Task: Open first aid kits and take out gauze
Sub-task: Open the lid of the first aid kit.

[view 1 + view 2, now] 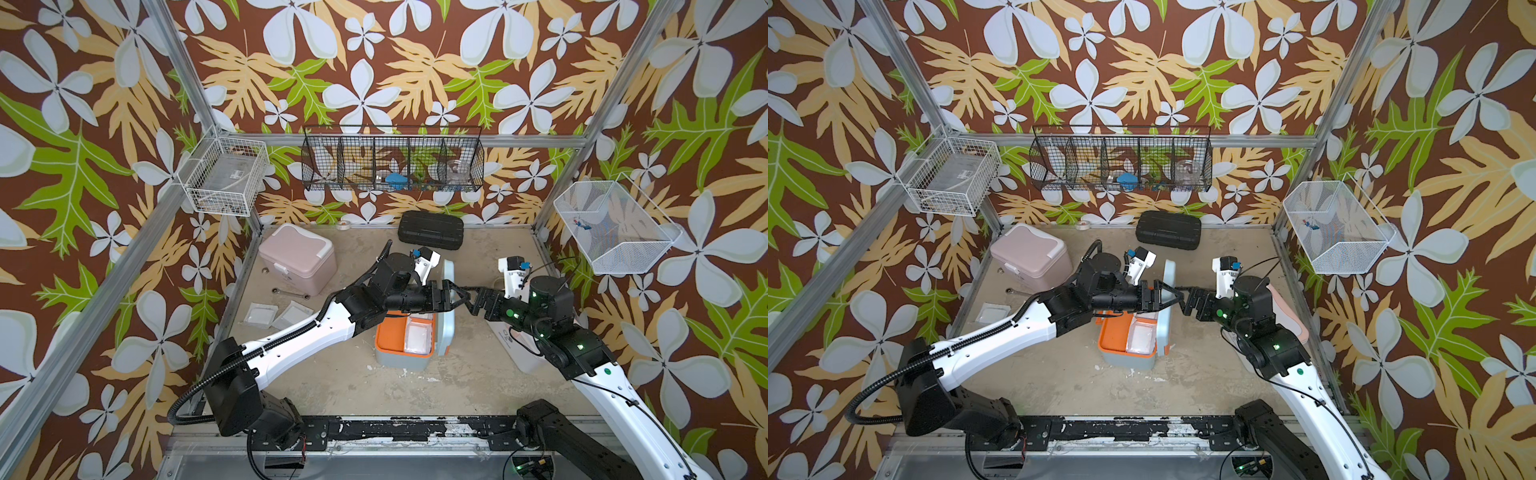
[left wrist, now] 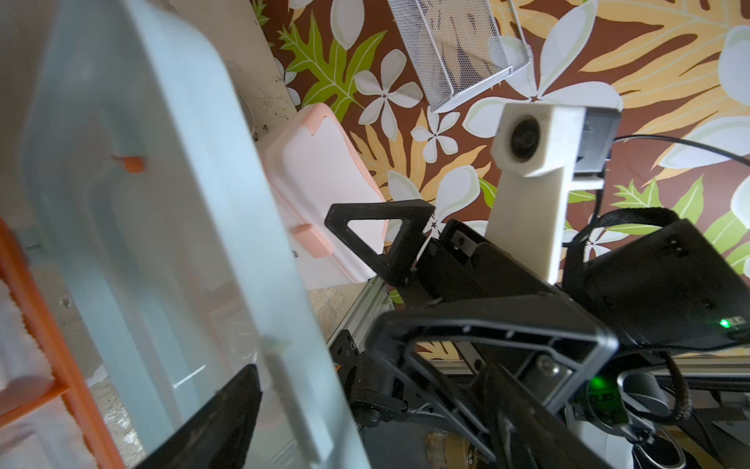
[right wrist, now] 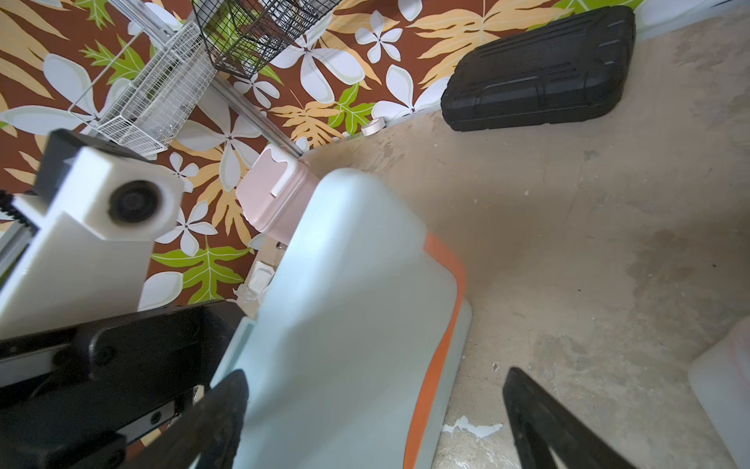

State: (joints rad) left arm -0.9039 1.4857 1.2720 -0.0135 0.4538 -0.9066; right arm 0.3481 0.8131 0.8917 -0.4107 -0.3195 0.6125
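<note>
The far gauze packet's long edge [image 1: 411, 315], beside the big empty compartment of the first aid kit's orange tray, should be grabbed next by my left gripper.
The light blue first aid kit [image 1: 402, 360] stands mid-table with its lid [image 1: 448, 291] raised upright, showing an orange tray [image 1: 388, 340] with white gauze [image 1: 417, 338] inside. My left gripper [image 1: 457, 296] is open, its fingers on either side of the lid's edge [image 2: 211, 243]. Facing it from the lid's outer side [image 3: 345, 284], my right gripper [image 1: 473, 302] is also open and holds nothing. Two gauze packets [image 1: 259, 313] lie on the table at the left. The pink kit [image 1: 297, 257] sits shut at the back left. The white, peach-trimmed kit [image 1: 1287, 316] is half hidden under my right arm.
A flat black ribbed case [image 1: 431, 230] lies against the back wall beside a small tape roll [image 1: 344, 225]. A wrench [image 1: 291, 293] lies by the pink kit. Wire baskets hang on the left [image 1: 224, 174], back [image 1: 392, 164] and right [image 1: 611, 226] walls.
</note>
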